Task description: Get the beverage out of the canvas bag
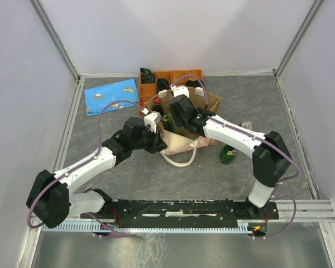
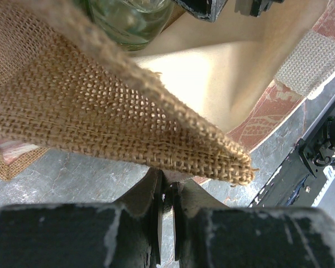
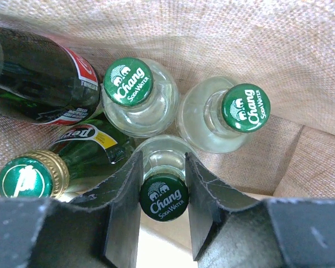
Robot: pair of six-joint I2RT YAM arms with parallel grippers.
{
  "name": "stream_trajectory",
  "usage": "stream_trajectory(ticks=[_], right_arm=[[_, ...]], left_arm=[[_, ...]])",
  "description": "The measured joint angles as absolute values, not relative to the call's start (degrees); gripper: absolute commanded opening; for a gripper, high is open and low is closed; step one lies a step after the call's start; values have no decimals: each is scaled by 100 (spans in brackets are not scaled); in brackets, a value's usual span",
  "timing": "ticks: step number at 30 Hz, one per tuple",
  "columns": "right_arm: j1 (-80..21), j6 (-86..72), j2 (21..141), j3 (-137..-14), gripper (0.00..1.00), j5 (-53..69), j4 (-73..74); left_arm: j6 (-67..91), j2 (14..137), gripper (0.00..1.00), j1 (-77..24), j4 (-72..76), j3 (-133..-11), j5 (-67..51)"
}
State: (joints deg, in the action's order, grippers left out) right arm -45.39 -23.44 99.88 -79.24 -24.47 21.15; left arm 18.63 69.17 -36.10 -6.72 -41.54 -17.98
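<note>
The robot's right gripper will set the Chang bottle down on the table [image 1: 223,132] between the canvas bag and the red can. The Chang bottle is still inside the canvas bag.
The tan canvas bag [image 1: 211,101] stands open at the middle back of the table, its weave filling the left wrist view [image 2: 100,111]. My left gripper [image 1: 154,120] is shut on the bag's near-left rim, the fabric edge lying at its tips [image 2: 167,187]. My right gripper [image 1: 173,121] is down inside the bag. In the right wrist view its jaws [image 3: 163,161] close on the neck of a clear Chang soda water bottle [image 3: 163,198] with a green cap. Two more Chang bottles [image 3: 128,82] [image 3: 245,107] and two dark green bottles [image 3: 28,176] [image 3: 44,72] stand beside it.
An orange compartmented tray [image 1: 181,75] sits behind the bag. A flat blue patterned cloth [image 1: 111,95] lies at the back left. A green bottle [image 1: 229,153] stands on the table right of the bag, with a small clear object [image 1: 247,125] behind it. White walls enclose the table.
</note>
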Motion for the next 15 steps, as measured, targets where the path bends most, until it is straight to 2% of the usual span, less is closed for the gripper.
stream_trajectory(ticks=[8,15], right_arm=[[-4624,-1944,9880,-8014,0,-2401,2279],[-4759,-1343,9478,-8833,0,-2534,2864]], left_arm=[[1863,6895,3,-3612,-674,-4150,-1763],[1863,6895,3,-3612,-672,-4147,-1761]])
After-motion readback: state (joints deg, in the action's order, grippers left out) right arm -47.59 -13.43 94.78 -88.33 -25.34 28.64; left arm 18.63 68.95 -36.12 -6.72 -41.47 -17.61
